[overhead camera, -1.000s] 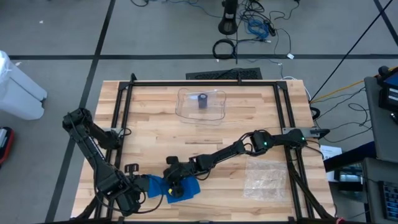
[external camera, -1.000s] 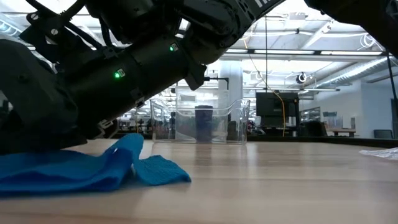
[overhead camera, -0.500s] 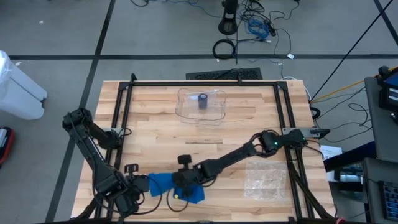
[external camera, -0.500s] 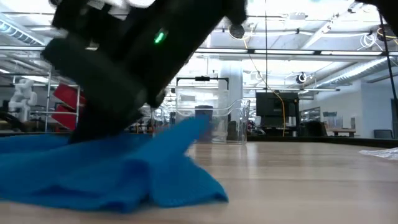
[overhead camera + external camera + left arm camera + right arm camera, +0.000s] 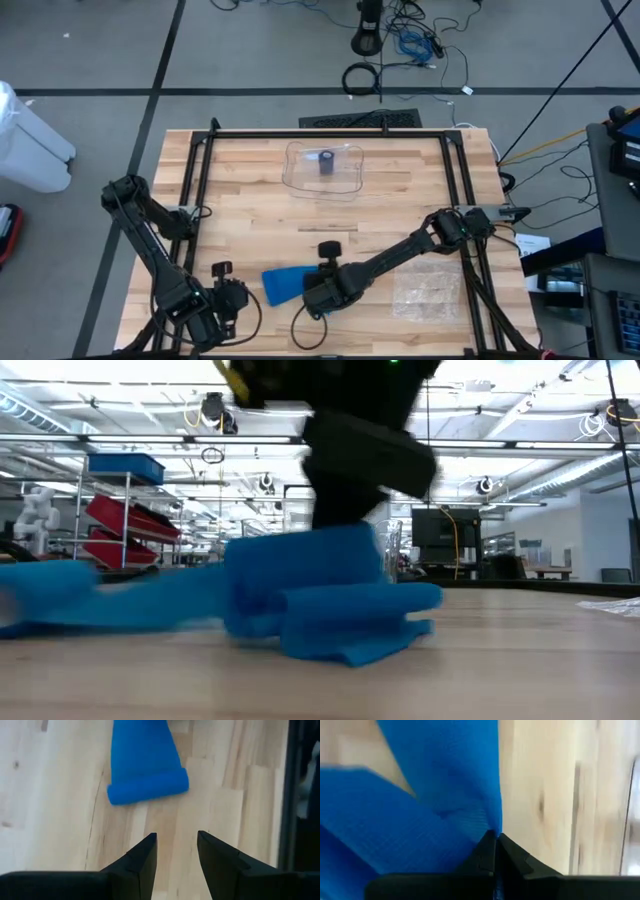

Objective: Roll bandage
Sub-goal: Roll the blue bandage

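Observation:
My left gripper needs to next move to the near-side opening (image 5: 271, 303) (image 5: 185, 781) of the blue bandage's rolled end and close on the bandage's edge there.
A blue bandage (image 5: 284, 283) lies on the wooden table near its front edge, with a short rolled end (image 5: 148, 787) toward my left gripper. My left gripper (image 5: 229, 299) is open and empty just left of that end, its fingers (image 5: 143, 854) apart over bare wood. My right gripper (image 5: 316, 294) is shut on the bandage's other end. In the low view the bandage (image 5: 330, 600) is bunched in folds under the dark right gripper (image 5: 362, 452). My right gripper pinches the bandage's end (image 5: 487, 822) toward the table's right between its two shut fingers (image 5: 506, 851). It comes from above, slanting down from the right. The cloth there is folded in more than one layer. It rises a little at the fingers; the rest lies on the table.
A clear plastic container (image 5: 324, 167) with a dark roll inside stands at the far middle of the table. A clear plastic bag (image 5: 425, 285) lies flat at the near right. A black frame rail (image 5: 330, 133) runs around the work area.
My right gripper has moved toward the table's right edge, dragging the bandage along the table. The bandage has slid clear of my left gripper as a strip with one rolled end.

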Controlling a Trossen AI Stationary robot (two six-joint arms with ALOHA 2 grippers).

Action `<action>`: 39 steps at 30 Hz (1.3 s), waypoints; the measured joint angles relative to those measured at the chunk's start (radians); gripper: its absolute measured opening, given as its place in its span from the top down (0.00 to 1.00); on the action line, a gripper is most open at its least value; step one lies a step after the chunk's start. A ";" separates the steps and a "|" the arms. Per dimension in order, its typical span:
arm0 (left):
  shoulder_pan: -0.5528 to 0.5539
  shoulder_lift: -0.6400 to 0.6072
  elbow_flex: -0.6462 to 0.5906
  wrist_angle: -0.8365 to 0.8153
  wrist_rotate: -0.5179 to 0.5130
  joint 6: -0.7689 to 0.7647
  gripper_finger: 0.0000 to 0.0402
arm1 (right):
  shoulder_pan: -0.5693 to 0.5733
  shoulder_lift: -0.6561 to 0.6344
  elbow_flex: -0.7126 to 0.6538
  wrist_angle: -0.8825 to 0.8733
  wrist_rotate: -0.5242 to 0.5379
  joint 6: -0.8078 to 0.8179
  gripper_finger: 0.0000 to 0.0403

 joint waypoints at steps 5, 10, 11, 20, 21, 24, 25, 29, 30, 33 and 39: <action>0.007 0.075 -0.001 0.031 -0.062 0.019 0.63 | 0.027 -0.001 0.000 -0.125 0.006 0.092 1.00; 0.031 0.177 -0.001 0.078 -0.113 0.075 0.63 | 0.066 -0.006 0.000 -0.180 -0.030 0.160 1.00; 0.036 0.196 -0.001 0.093 -0.139 0.088 0.63 | 0.071 -0.006 0.000 -0.176 -0.053 0.172 1.00; 0.080 0.314 -0.002 0.303 -0.395 0.282 0.63 | 0.117 -0.006 0.001 -0.071 -0.178 0.234 1.00; 0.083 0.320 -0.002 0.312 -0.409 0.289 0.63 | 0.120 -0.006 0.001 -0.065 -0.186 0.236 1.00; 0.094 0.340 -0.001 0.320 -0.429 0.311 0.63 | 0.130 -0.006 0.001 -0.064 -0.185 0.242 1.00; 0.099 0.348 -0.001 0.316 -0.429 0.312 0.63 | 0.134 -0.006 0.001 -0.066 -0.185 0.242 1.00; 0.119 0.395 -0.001 0.318 -0.430 0.340 0.63 | 0.143 -0.006 0.001 -0.076 -0.186 0.251 1.00; 0.125 0.411 -0.001 0.319 -0.430 0.359 0.63 | 0.145 -0.006 0.001 -0.078 -0.186 0.258 1.00; 0.137 0.457 -0.001 0.320 -0.431 0.390 0.63 | 0.150 -0.006 0.001 -0.079 -0.186 0.268 1.00; 0.151 0.492 -0.001 0.370 -0.464 0.389 0.63 | 0.153 -0.006 0.001 -0.079 -0.186 0.266 1.00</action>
